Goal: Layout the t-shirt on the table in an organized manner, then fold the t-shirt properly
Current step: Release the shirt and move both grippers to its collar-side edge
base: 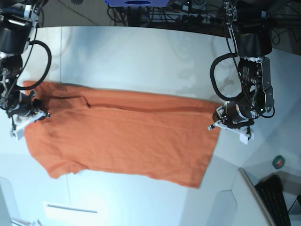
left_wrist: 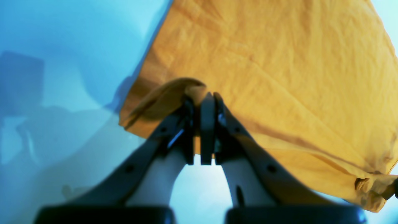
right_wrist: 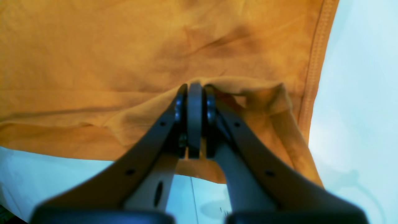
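A raised fold short of the t-shirt's corner is in my left gripper, so it should open and grab that corner (left_wrist: 128, 120) before it pulls the t-shirt toward me.
The orange t-shirt (base: 127, 136) lies spread wide across the white table (base: 141, 52), with a long crease near its far edge. At the shirt's left end in the base view, my right gripper (base: 32, 113) is shut on a pinched-up ridge of the cloth beside the stitched hem (right_wrist: 315, 62). The right wrist view shows the jaws of this gripper (right_wrist: 195, 85) closed on the t-shirt (right_wrist: 124, 46). My left gripper (base: 219, 117) sits at the shirt's right edge. In the left wrist view it (left_wrist: 203, 95) is shut on a raised fold of the t-shirt (left_wrist: 279, 62).
Bare table (left_wrist: 62, 46) surrounds the shirt. A thin dark seam (right_wrist: 192, 199) runs under the right gripper. A green tape roll (base: 279, 162) and a black keyboard (base: 277, 197) lie on the table's right side, near the front. Cables (base: 188, 14) run along the back.
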You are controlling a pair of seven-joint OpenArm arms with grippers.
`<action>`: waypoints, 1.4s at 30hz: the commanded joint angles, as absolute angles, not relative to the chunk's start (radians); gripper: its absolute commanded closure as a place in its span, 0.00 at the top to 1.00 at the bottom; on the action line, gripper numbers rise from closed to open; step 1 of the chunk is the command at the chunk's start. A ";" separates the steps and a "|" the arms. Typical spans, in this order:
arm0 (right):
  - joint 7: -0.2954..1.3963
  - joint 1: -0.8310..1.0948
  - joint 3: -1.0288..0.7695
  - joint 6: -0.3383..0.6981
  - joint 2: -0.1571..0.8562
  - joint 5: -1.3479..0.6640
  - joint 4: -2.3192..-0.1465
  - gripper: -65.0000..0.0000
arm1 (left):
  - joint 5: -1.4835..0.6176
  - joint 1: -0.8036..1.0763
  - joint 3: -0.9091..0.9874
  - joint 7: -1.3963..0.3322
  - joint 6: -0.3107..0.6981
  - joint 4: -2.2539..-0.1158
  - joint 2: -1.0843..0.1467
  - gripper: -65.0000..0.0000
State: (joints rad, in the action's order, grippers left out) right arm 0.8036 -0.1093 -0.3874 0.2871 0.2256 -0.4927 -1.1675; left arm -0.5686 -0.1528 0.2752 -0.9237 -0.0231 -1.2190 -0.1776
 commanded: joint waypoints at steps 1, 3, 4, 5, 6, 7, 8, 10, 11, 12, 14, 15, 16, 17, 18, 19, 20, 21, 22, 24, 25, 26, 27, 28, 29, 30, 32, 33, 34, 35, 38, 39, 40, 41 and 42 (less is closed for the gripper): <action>0.783 -0.125 -0.397 0.291 0.239 -0.506 -1.190 0.15 | -0.576 -0.177 0.278 -0.908 -0.018 -1.239 -0.186 0.06; 0.782 -0.125 -0.443 0.291 0.239 -0.507 -1.190 0.31 | -0.576 -0.191 0.278 -0.906 -0.018 -1.244 -0.188 0.29; 0.782 -0.124 -0.487 0.292 0.236 -0.507 -1.190 0.38 | -0.576 -0.199 0.278 -0.906 -0.018 -1.244 -0.188 0.42; 0.782 -0.122 -0.524 0.294 0.228 -0.507 -1.190 0.42 | -0.579 -0.203 0.278 -0.906 -0.018 -1.244 -0.189 0.54; 0.782 -0.117 -0.558 0.295 0.217 -0.507 -1.191 0.44 | -0.579 -0.203 0.280 -0.906 -0.018 -1.245 -0.189 0.66; 0.782 -0.114 -0.591 0.297 0.213 -0.509 -1.208 0.45 | -0.581 -0.205 0.280 -0.906 -0.018 -1.250 -0.189 0.78; 0.782 -0.102 -0.616 0.298 0.205 -0.509 -1.233 0.45 | -0.581 -0.205 0.280 -0.900 -0.018 -1.267 -0.189 0.88; 0.782 -0.065 -0.639 0.325 0.199 -0.510 -1.302 0.45 | -0.582 -0.193 0.280 -0.885 -0.018 -1.317 -0.186 1.00; 0.782 -0.041 -0.644 0.355 0.189 -0.510 -1.349 0.44 | -0.584 -0.171 0.280 -0.883 -0.018 -1.351 -0.186 1.00; 0.782 -0.015 -0.645 0.380 0.174 -0.510 -1.392 0.44 | -0.584 -0.140 0.280 -0.877 -0.018 -1.385 -0.185 1.00; 0.782 0.048 -0.676 0.407 0.150 -0.512 -1.478 0.44 | -0.607 -0.084 0.289 -0.852 -0.016 -1.446 -0.174 1.00; 0.783 0.071 -0.700 0.414 0.125 -0.512 -1.512 0.44 | -0.634 -0.044 0.317 -0.831 -0.016 -1.468 -0.171 1.00; 0.783 0.093 -0.725 0.415 0.099 -0.512 -1.541 0.45 | -0.670 -0.007 0.355 -0.805 -0.016 -1.481 -0.168 1.00; 0.785 0.113 -0.756 0.415 0.071 -0.512 -1.569 0.45 | -0.716 0.028 0.400 -0.776 -0.016 -1.484 -0.159 1.00; 0.788 0.127 -0.780 0.417 0.045 -0.512 -1.586 0.45 | -0.760 0.059 0.438 -0.748 -0.016 -1.481 -0.153 1.00; 0.789 0.142 -0.794 0.417 0.024 -0.512 -1.595 0.46 | -0.794 0.085 0.464 -0.727 -0.016 -1.477 -0.148 1.00; 0.789 0.154 -0.800 0.417 0.008 -0.512 -1.600 0.49 | -0.819 0.099 0.478 -0.713 -0.013 -1.468 -0.148 1.00; 0.789 0.170 -0.800 0.417 -0.007 -0.512 -1.600 0.54 | -0.826 0.107 0.476 -0.711 -0.013 -1.455 -0.150 1.00; 0.789 0.182 -0.803 0.417 -0.024 -0.512 -1.600 0.58 | -0.825 0.108 0.476 -0.711 -0.013 -1.440 -0.150 1.00; 0.789 0.200 -0.808 0.417 -0.056 -0.512 -1.600 0.63 | -0.825 0.108 0.478 -0.711 -0.013 -1.395 -0.150 1.00; 0.789 0.209 -0.809 0.417 -0.068 -0.512 -1.598 0.64 | -0.825 0.101 0.478 -0.710 -0.013 -1.374 -0.150 1.00; 0.788 0.216 -0.820 0.417 -0.077 -0.512 -1.596 0.64 | -0.825 0.082 0.478 -0.710 -0.013 -1.345 -0.150 1.00; 0.788 0.213 -0.839 0.417 -0.090 -0.512 -1.595 0.64 | -0.823 0.067 0.476 -0.710 -0.013 -1.314 -0.150 1.00; 0.788 0.211 -0.857 0.417 -0.105 -0.512 -1.587 0.64 | -0.823 0.050 0.476 -0.710 -0.013 -1.280 -0.150 1.00; 0.788 0.208 -0.874 0.417 -0.114 -0.515 -1.580 0.64 | -0.823 0.031 0.467 -0.710 -0.013 -1.248 -0.150 1.00; 0.788 0.200 -0.889 0.417 -0.116 -0.530 -1.573 0.63 | -0.823 0.015 0.452 -0.710 -0.013 -1.218 -0.153 1.00; 0.788 0.202 -0.931 0.417 -0.119 -0.602 -1.547 0.63 | -0.823 -0.008 0.438 -0.710 -0.013 -1.176 -0.153 1.00; 0.789 0.203 -0.944 0.417 -0.119 -0.641 -1.532 0.63 | -0.823 -0.016 0.433 -0.710 -0.013 -1.164 -0.153 1.00; 0.789 0.205 -0.960 0.417 -0.117 -0.674 -1.515 0.63 | -0.823 -0.024 0.432 -0.710 -0.013 -1.153 -0.153 1.00; 0.789 0.209 -0.974 0.417 -0.113 -0.705 -1.494 0.63 | -0.823 -0.031 0.430 -0.710 -0.013 -1.144 -0.151 1.00; 0.789 0.208 -0.992 0.417 -0.091 -0.757 -1.415 0.64 | -0.823 -0.047 0.430 -0.710 -0.013 -1.135 -0.148 0.97; 0.789 0.200 -0.989 0.417 -0.081 -0.769 -1.382 0.64 | -0.823 -0.050 0.430 -0.710 -0.013 -1.135 -0.147 0.91; 0.789 0.189 -0.990 0.417 -0.071 -0.782 -1.342 0.64 | -0.823 -0.051 0.430 -0.710 -0.013 -1.135 -0.147 0.84; 0.789 0.177 -0.993 0.417 -0.062 -0.792 -1.303 0.64 | -0.823 -0.053 0.430 -0.710 -0.013 -1.135 -0.147 0.75; 0.789 0.166 -0.993 0.417 -0.050 -0.797 -1.265 0.65 | -0.823 -0.054 0.430 -0.710 -0.013 -1.135 -0.147 0.66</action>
